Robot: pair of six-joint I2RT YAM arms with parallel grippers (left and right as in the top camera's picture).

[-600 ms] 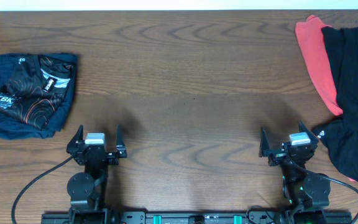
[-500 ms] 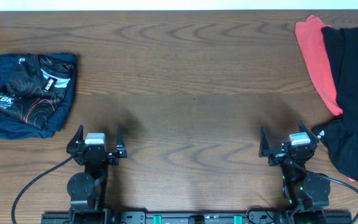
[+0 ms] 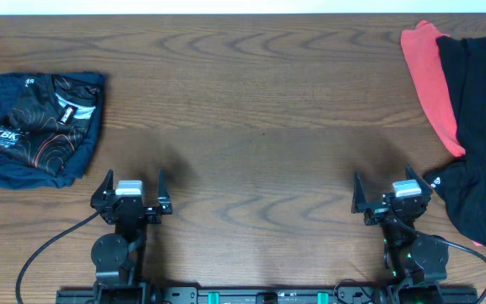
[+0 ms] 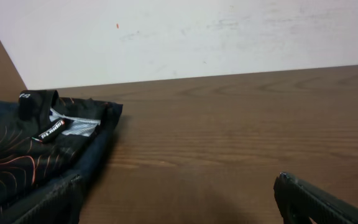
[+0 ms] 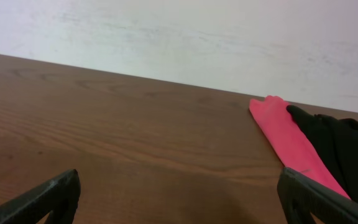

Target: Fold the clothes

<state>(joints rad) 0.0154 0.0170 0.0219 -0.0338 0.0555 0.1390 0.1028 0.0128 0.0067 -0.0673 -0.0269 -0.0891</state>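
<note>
The black shirt has a part that sticks out toward the table's middle. My right gripper needs to close there, on the corner with the small white mark [image 3: 434, 180].
A plain black shirt [image 3: 479, 127] lies crumpled at the table's right edge, on top of a coral-red shirt [image 3: 429, 80]. Both show in the right wrist view, the red shirt [image 5: 288, 140] beside the black one [image 5: 347, 155]. A folded dark navy shirt with orange line print [image 3: 36, 127] lies at the far left and shows in the left wrist view [image 4: 36, 149]. My left gripper [image 3: 131, 187] is open and empty near the front edge, right of the folded shirt. My right gripper [image 3: 392, 187] is open and empty, just left of the black shirt.
The wooden table [image 3: 260, 110] stretches between the two piles. A white wall [image 4: 197, 34] stands behind the table's far edge. Black cables run from the arm bases at the front edge.
</note>
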